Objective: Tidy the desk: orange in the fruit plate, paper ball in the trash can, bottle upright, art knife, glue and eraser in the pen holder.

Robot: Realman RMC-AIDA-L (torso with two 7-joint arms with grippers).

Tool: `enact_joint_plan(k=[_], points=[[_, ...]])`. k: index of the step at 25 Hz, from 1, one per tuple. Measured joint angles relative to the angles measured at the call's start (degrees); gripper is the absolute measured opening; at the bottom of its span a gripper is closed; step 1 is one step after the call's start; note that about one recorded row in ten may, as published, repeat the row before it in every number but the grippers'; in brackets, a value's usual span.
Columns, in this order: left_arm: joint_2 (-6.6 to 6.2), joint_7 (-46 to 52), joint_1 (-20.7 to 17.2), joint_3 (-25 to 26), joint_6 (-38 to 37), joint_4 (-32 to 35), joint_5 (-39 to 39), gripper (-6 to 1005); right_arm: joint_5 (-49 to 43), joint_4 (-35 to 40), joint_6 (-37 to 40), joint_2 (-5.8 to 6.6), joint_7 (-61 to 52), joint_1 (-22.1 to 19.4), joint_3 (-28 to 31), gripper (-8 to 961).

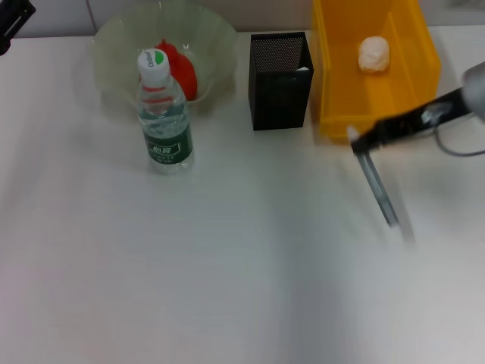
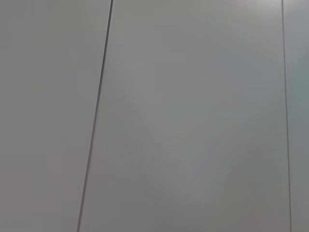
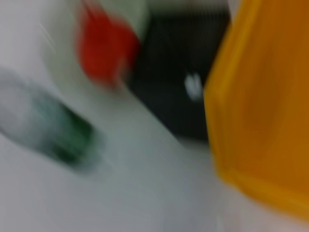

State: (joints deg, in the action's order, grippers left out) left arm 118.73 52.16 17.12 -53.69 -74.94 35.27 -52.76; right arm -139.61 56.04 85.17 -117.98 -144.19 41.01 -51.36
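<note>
My right gripper should release the grey art knife inside the black pen holder (image 1: 273,53) (image 3: 171,54), near the back mesh side of the pen holder.
In the head view my right gripper (image 1: 358,141) hovers just in front of the yellow trash can (image 1: 333,83), shut on the grey art knife, which hangs down towards the desk (image 1: 227,265). The paper ball (image 1: 373,54) lies in the trash can. The orange (image 1: 182,67) sits in the green fruit plate (image 1: 216,34). The bottle (image 1: 165,114) stands upright in front of the plate. The black pen holder (image 1: 279,83) has a white tip showing at its rim. The glue and eraser are not clearly in view. My left gripper (image 1: 10,21) is parked at the far left corner.
The blurred right wrist view shows the orange (image 3: 104,53), bottle (image 3: 63,130), pen holder (image 3: 174,72) and trash can (image 3: 260,106). The left wrist view shows only a plain pale surface with thin dark lines.
</note>
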Motion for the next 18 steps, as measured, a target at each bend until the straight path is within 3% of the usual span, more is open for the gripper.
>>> enact_joint_plan(k=[2, 3, 4, 5, 7, 8, 9, 12, 13, 18], points=[[0.00, 0.0, 0.0, 0.0, -0.1, 0.0, 0.0, 785, 16.1, -4.4, 0.1, 0.78, 11.6, -3.4, 6.6, 146], [0.00, 0.0, 0.1, 0.0, -0.2, -0.2, 0.0, 785, 31.0, -11.2, -0.1, 1.35, 23.4, -5.7, 10.2, 146], [0.00, 0.0, 0.1, 0.0, -0.2, -0.2, 0.0, 785, 38.8, -15.6, -0.2, 1.59, 30.5, -6.6, 11.4, 146], [0.00, 0.0, 0.2, 0.0, -0.2, -0.2, 0.0, 785, 38.8, -15.6, -0.2, 1.59, 30.5, -6.6, 11.4, 145], [0.00, 0.0, 0.4, 0.0, -0.2, -0.3, 0.0, 785, 52.1, -23.8, -0.3, 1.64, 45.5, -7.5, 12.3, 145], [0.01, 0.2, 0.5, 0.0, -0.2, -0.3, 0.0, 785, 61.3, -29.1, -0.5, 0.57, 59.2, -7.5, 12.4, 144], [0.01, 0.2, 0.5, 0.0, -0.2, -0.3, 0.0, 785, 61.3, -29.1, -0.5, 0.57, 59.2, -7.5, 12.4, 144], [0.04, 0.4, 0.6, 0.0, -0.2, -0.4, -0.1, 785, 68.5, -34.1, -2.7, -1.46, 78.0, -5.3, 11.6, 143], [0.07, 0.5, 0.5, -0.1, -0.3, -0.4, -0.1, 785, 71.3, -39.3, -6.6, -1.59, 87.5, -1.6, 10.8, 142], [0.09, 0.5, -0.1, -0.2, -1.2, -0.6, 0.0, 785, 71.7, -44.3, -16.7, -1.48, 96.0, 4.4, 10.3, 141]])
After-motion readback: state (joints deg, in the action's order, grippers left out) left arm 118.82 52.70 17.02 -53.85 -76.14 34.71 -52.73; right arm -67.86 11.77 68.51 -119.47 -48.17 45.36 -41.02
